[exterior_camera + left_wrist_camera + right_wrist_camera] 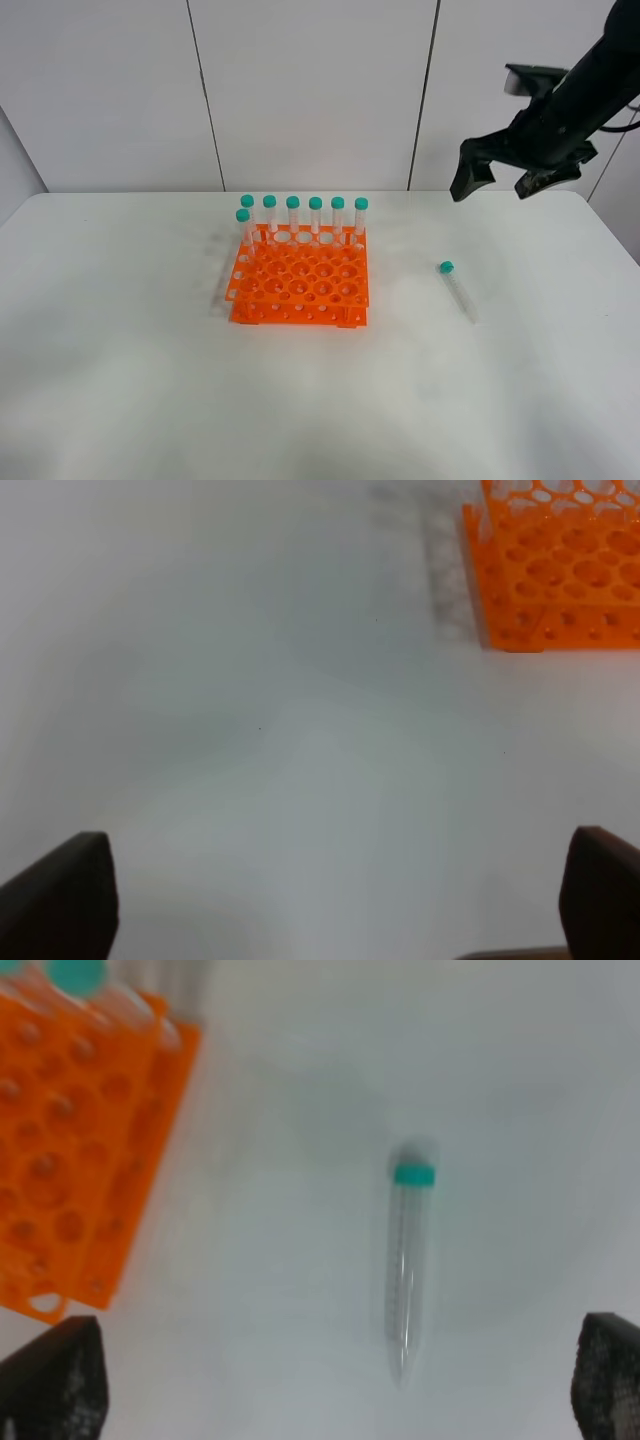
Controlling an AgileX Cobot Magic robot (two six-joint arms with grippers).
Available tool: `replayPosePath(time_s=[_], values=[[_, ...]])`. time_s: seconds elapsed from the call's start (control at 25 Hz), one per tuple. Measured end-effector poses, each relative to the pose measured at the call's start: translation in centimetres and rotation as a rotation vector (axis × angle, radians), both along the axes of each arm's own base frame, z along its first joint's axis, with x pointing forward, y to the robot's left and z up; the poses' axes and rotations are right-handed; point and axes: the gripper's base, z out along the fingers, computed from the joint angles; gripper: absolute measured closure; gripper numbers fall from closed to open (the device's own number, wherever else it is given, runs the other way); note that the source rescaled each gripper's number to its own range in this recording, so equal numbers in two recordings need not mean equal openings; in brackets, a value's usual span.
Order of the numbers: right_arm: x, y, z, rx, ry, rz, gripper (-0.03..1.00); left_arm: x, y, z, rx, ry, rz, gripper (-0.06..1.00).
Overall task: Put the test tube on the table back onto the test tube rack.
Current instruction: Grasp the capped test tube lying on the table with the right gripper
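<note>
Next, I move my right gripper to the test tube lying on the table and grab the middle of its body (461, 295) (406, 1278), below the teal cap.
A clear test tube (458, 288) with a teal cap lies flat on the white table (120, 380), right of the orange rack (300, 285). It also shows in the right wrist view (408, 1265). Several capped tubes (315, 215) stand along the rack's back row. My right gripper (505, 182) hangs open and empty in the air, above and behind the lying tube; in the right wrist view its fingertips (50, 1380) frame the tube. My left gripper (340, 900) is open and empty over bare table, with the rack (560, 575) ahead of it.
A white panelled wall (310, 90) rises behind the table. The table's right edge (615, 240) runs close to the right arm.
</note>
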Motion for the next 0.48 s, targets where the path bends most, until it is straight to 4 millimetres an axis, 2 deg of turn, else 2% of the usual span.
replayPosePath(time_s=[0.24, 0.48], values=[[1.5, -0.2, -5.0, -0.036, 0.137, -0.011, -0.03, 0.0, 0.0, 0.0, 0.000, 0.000, 0.000, -0.05], [2.1, -0.3, -7.8, -0.071, 0.212, -0.001, -0.03, 0.0, 0.0, 0.0, 0.000, 0.000, 0.000, -0.05]])
